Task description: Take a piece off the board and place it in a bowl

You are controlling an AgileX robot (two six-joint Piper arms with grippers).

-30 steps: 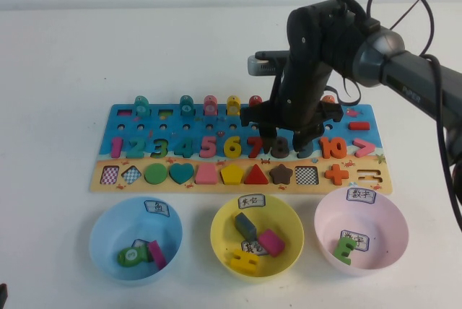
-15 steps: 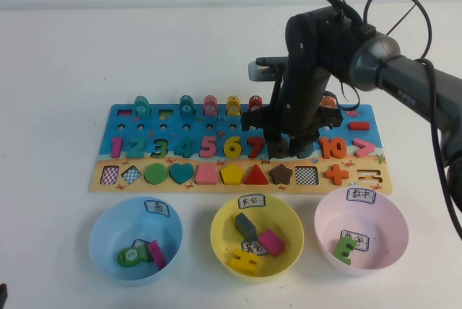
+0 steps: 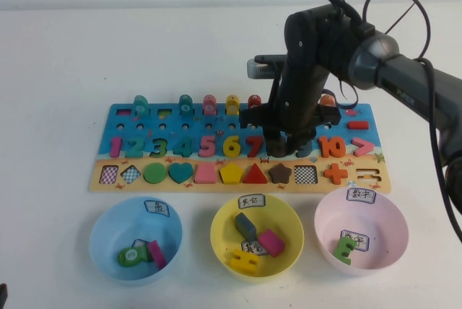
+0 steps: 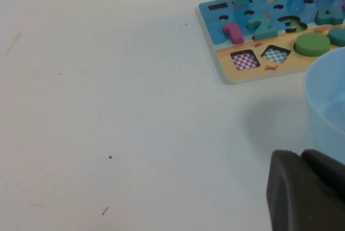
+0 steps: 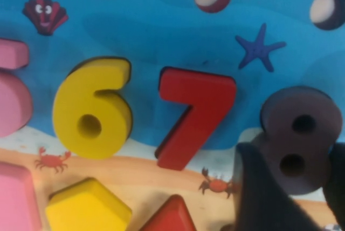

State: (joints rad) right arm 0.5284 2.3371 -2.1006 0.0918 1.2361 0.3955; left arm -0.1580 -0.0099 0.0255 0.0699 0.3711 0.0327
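Note:
The robot's right gripper needs to release the dark brown 8 in the pale pink bowl (image 3: 373, 249), close beside the green piece.
The dark brown numeral 8 (image 5: 302, 134) lies in its slot on the board (image 5: 135, 36), to the right of the red 7. My right gripper (image 5: 294, 155) is down on it, with a dark finger (image 5: 259, 188) against each side of its lower half. In the high view the right gripper (image 3: 287, 143) covers the 8 on the board (image 3: 126, 161), between the 7 and the 10. The pale pink bowl (image 3: 393, 215) stands at the front right and holds a green piece (image 3: 343, 249). My left gripper (image 4: 302, 188) is empty, low over bare table left of the board.
A light blue bowl (image 3: 108, 229) and a yellow bowl (image 3: 289, 222) stand in front of the board, each with a few pieces. Pegs (image 3: 209, 103) stand along the board's far edge. The right arm (image 3: 404, 78) reaches in from the right. The blue bowl's wall (image 4: 329, 107) is close to the left gripper.
My right gripper has come down from above the board onto the 8, and its fingers have drawn in around it. The left arm has not moved.

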